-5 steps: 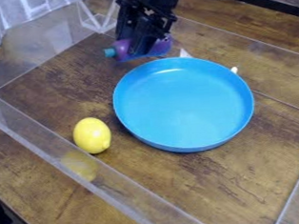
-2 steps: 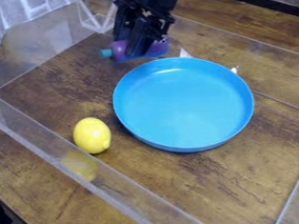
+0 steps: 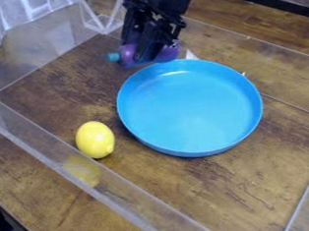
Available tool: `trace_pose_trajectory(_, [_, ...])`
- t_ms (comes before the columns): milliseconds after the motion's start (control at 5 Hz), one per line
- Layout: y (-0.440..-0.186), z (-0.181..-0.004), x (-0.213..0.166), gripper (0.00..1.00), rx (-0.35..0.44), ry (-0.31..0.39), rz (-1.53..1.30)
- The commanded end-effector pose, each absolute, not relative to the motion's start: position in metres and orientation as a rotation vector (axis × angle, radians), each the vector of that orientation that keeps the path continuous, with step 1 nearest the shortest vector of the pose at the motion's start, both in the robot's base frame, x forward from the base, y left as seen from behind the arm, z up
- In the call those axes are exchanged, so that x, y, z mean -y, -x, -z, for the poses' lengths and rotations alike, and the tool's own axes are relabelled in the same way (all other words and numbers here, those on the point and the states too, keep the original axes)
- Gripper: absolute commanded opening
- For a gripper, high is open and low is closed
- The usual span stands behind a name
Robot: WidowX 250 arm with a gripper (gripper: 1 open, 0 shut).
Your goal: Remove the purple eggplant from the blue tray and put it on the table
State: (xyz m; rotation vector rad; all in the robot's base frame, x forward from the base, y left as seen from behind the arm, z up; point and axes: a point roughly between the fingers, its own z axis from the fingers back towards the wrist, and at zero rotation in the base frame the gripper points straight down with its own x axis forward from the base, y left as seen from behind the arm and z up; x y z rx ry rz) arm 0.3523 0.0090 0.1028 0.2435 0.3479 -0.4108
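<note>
My gripper is going to the wood (image 3: 111, 64) between the blue tray and the far clear side. It will let go of the purple eggplant, now low just outside the tray, there.
The purple eggplant (image 3: 136, 55) sits low over the table (image 3: 63, 89), just beyond the far-left rim of the blue tray (image 3: 190, 107) and outside it. Its teal stem cap points left. My dark gripper (image 3: 150, 47) comes down on it from above and is shut on it. The fingers hide much of the eggplant, and I cannot tell whether it touches the wood. Nothing lies in the blue tray.
A yellow lemon (image 3: 96, 140) lies on the wood left of the tray, near the front acrylic wall (image 3: 55, 158). Another clear wall (image 3: 41, 41) runs along the far left side. Plank seams cross the table at the right.
</note>
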Motion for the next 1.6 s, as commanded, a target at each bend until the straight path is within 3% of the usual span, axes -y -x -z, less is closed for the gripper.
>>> trace_pose_trajectory(0, [-0.352,-0.125,-0.002,0.00,-0.299,-0.267,0.421])
trace_pose_trajectory(800, [-0.343,-0.125,-0.029,0.00,-0.350,-0.290,0.379])
trace_pose_trajectory(1400, [-0.333,-0.113,-0.055,0.00,-0.399,-0.292,0.329])
